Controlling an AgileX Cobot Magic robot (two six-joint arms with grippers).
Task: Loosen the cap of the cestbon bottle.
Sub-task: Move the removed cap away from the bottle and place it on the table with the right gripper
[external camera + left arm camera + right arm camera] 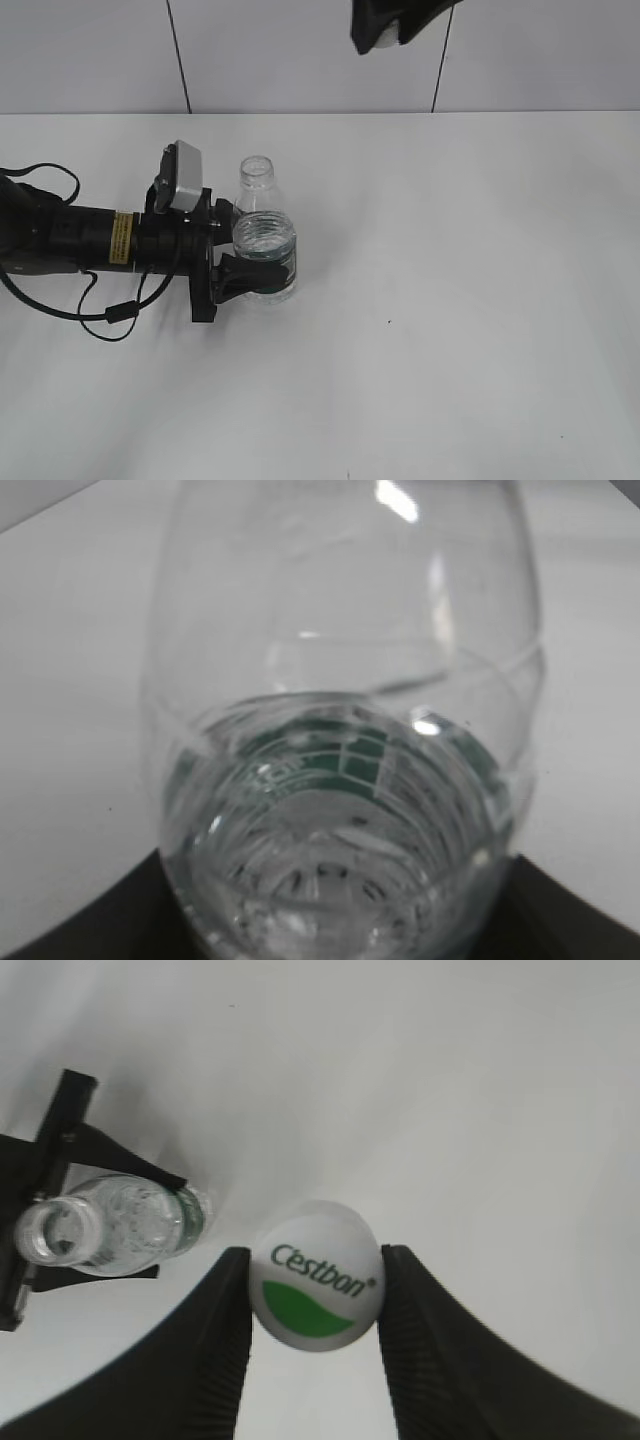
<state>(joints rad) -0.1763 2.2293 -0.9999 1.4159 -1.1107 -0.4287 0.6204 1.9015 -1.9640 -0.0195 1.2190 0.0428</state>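
Note:
Next, I let go of the cap with my right gripper on the bare white table (511, 264), well out to the side of the cestbon bottle.
The cestbon bottle (264, 240) stands upright on the white table with its neck open and no cap on it. My left gripper (240, 262) is shut on the bottle's lower body; in the left wrist view the bottle (340, 730) fills the frame between the dark jaws. My right gripper (316, 1290) is shut on the cap (316, 1275), white with a green patch and "Cestbon" lettering, held high above the table. The bottle (105, 1225) shows below it at the left. In the exterior view the right gripper (385, 30) is at the top edge.
The white table (450, 300) extends right and in front of the bottle. The left arm with its cables (90, 240) lies along the left side. A tiled wall (300, 50) stands behind the table.

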